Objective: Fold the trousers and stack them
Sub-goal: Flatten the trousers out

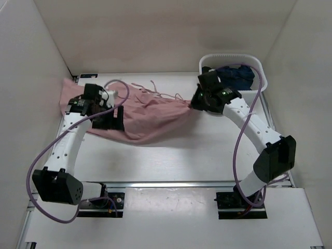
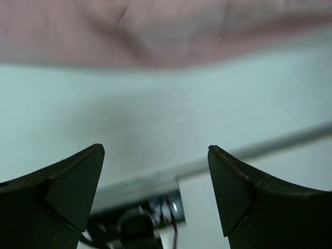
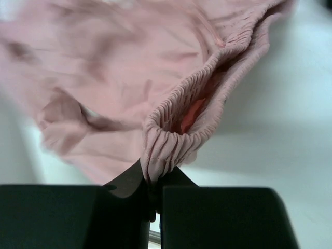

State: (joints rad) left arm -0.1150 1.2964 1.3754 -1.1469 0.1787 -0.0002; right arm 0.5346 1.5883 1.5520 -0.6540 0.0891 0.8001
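Note:
Next, I release the waistband, now held slightly lifted, with my right gripper on bare table (image 1: 237, 158) near the metal rail, before the basket.
The dusty-pink trousers (image 1: 145, 111) lie spread across the middle and left of the white table, with thin drawstrings trailing at their far edge. My right gripper (image 1: 196, 101) is shut on the gathered elastic waistband (image 3: 176, 140) at the trousers' right end and holds it slightly lifted. In the right wrist view the pink fabric (image 3: 119, 72) stretches away from the jaws. My left gripper (image 1: 111, 122) is open and empty over the trousers' near left edge. In the left wrist view its two fingers (image 2: 72, 192) stand wide apart over bare table, with pink cloth (image 2: 129, 31) along the top.
A white basket (image 1: 259, 70) at the back right holds a dark navy garment (image 1: 236, 75). White walls close in the table on the left, back and right. A metal rail (image 1: 171, 184) runs along the near edge by the arm bases.

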